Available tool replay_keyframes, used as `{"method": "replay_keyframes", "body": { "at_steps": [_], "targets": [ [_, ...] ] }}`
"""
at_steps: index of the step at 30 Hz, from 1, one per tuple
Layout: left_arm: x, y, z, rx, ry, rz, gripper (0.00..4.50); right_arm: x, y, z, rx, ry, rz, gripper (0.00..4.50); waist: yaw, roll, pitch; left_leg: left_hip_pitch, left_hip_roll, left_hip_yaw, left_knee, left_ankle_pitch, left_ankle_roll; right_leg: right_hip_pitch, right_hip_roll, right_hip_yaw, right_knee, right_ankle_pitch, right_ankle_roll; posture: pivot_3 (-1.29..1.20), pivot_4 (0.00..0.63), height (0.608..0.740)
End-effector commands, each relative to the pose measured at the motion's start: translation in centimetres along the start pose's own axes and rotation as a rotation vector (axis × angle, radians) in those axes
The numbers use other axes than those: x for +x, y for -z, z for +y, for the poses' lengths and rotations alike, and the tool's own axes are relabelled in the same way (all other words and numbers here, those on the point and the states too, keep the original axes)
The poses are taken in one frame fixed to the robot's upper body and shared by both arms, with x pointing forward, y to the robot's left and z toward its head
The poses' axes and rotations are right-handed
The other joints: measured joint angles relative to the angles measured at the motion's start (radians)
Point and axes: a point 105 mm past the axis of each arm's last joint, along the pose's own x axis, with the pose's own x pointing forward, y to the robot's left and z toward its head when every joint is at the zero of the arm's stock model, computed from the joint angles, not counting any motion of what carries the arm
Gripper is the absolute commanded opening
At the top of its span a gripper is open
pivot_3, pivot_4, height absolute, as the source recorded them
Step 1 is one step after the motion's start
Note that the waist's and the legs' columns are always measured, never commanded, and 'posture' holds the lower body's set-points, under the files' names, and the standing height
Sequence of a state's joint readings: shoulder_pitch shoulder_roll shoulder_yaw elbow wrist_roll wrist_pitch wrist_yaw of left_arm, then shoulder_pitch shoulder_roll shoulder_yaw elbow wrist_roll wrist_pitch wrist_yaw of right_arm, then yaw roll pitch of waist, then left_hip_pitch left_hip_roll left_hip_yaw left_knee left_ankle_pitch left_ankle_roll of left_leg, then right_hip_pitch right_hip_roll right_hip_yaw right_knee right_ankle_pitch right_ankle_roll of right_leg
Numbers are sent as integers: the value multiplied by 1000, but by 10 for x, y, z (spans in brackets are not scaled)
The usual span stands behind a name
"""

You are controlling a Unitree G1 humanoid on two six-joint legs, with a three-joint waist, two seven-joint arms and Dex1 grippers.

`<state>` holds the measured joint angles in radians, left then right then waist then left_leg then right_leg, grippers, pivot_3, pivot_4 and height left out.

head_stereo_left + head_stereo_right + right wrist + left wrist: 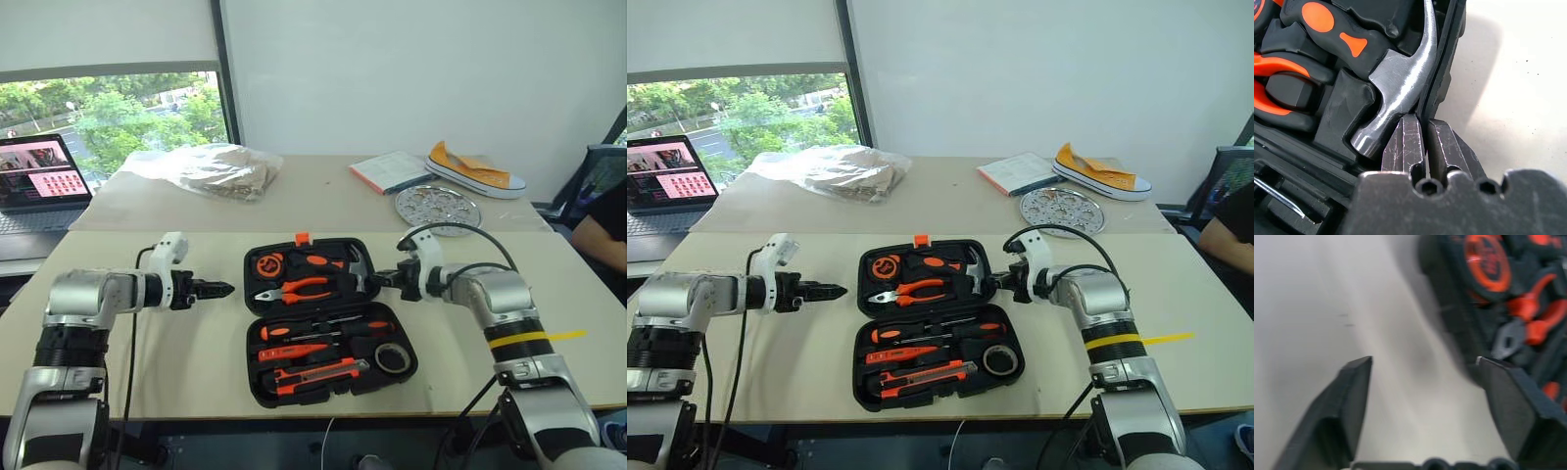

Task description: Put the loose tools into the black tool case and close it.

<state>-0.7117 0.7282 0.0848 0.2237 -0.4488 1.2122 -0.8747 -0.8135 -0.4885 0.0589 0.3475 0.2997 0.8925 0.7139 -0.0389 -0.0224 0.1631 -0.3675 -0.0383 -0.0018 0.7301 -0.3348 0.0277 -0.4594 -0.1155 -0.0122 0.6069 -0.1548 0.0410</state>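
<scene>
Next, my left gripper takes the opposite rim (247,280) before folding it shut, because only my right gripper holds the far half, by the rim beside the hammer.
The black tool case (328,245) lies open on the table, its orange latch (302,238) at the far edge. In its near half lie the slim screwdrivers (323,333), the utility knife (318,374) and the black tape roll (393,358). The far half holds orange-handled pliers (299,289) and a small hammer (1400,88). My right gripper (1422,120) is shut on the right rim of the far half, next to the hammer head. To the left of the case my left gripper (1422,364) hovers over bare table, open, with nothing between its fingers (1352,401).
On the far table lie a crumpled plastic bag (211,166), a book (392,171), a yellow shoe (475,168) and a perforated metal disc (438,208). A laptop (39,181) stands at far left. A person's arm (602,230) shows at the right edge.
</scene>
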Motion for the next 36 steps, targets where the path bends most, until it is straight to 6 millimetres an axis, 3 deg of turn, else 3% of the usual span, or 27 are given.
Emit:
{"method": "replay_keyframes", "body": {
  "at_steps": [1, 8, 9, 10, 17, 19, 24, 27, 30, 32, 36],
  "targets": [
    [6, -7, -10, 7, -1, -22, 3855, 0, -12, -3, -36, 31, -37, 0, -1, 0, 0, 0, 0, 0, 0, 0, 0, 0, 0, 0, 0, 0, 0, 0, 150, 740],
    [17, -1, -6, 8, -58, -27, 3855, 1, -14, -2, -41, 29, -40, 0, -4, 0, 0, 1, 0, 0, 0, 1, -1, 0, 0, 1, 1, 0, -1, 0, 150, 740],
    [17, 0, -5, 18, -67, -24, 3324, 0, -14, -2, -41, 30, -40, 0, -4, 0, 0, 1, 0, 0, 0, 1, -1, 0, 0, 1, 1, 0, -1, 0, 150, 740],
    [17, 0, -3, 25, -75, -23, 3154, 0, -14, -3, -41, 31, -40, 0, -4, 0, 0, 1, 0, 0, 0, 1, -1, 0, 0, 1, 1, 0, -1, 0, 150, 740],
    [21, -16, -3, 51, -79, -115, 571, 0, -16, -4, -45, 33, -60, 0, -3, 0, 0, 2, 0, 0, 0, 1, -2, 0, 0, 2, 1, 1, -1, 0, 150, 740],
    [26, -26, -10, 58, -33, -181, 23, -3, -19, -1, -52, 10, -96, 0, -1, 0, 0, 2, 1, 0, 0, 2, -3, 1, 0, 2, 2, 1, -2, 0, 150, 740],
    [21, -52, -21, 156, 59, -415, 23, -15, -35, 8, -117, -55, -246, 0, 7, 0, 0, 1, 1, 0, 0, 4, -3, 0, 0, 1, 1, 2, -4, 0, 150, 740],
    [8, -61, -26, 339, 79, -583, 23, -28, -40, 11, -280, -34, -346, 0, 1, 0, 0, -2, 1, 0, 0, 4, -3, -3, 0, 1, 1, 2, -4, 0, 150, 740],
    [3, -49, -25, 534, 53, -616, 23, -36, -26, 19, -589, -28, -342, 0, -2, 0, 0, -4, 1, 2, -3, 4, -4, -7, 0, 1, 0, 2, -4, 0, 150, 740],
    [1, -34, -27, 690, 57, -605, 23, -41, -18, 18, -668, -3, -355, 0, -5, 0, 0, -4, 0, 3, -5, 4, -4, -8, 0, 1, -1, 2, -4, 0, 150, 740],
    [2, 32, -19, 1075, 48, -428, 23, -51, 25, 28, -1014, -2, -344, 0, -2, 0, -1, -2, 1, 4, -11, 4, -4, -6, 1, 0, -9, 2, -4, 0, 150, 740]
  ]
}}
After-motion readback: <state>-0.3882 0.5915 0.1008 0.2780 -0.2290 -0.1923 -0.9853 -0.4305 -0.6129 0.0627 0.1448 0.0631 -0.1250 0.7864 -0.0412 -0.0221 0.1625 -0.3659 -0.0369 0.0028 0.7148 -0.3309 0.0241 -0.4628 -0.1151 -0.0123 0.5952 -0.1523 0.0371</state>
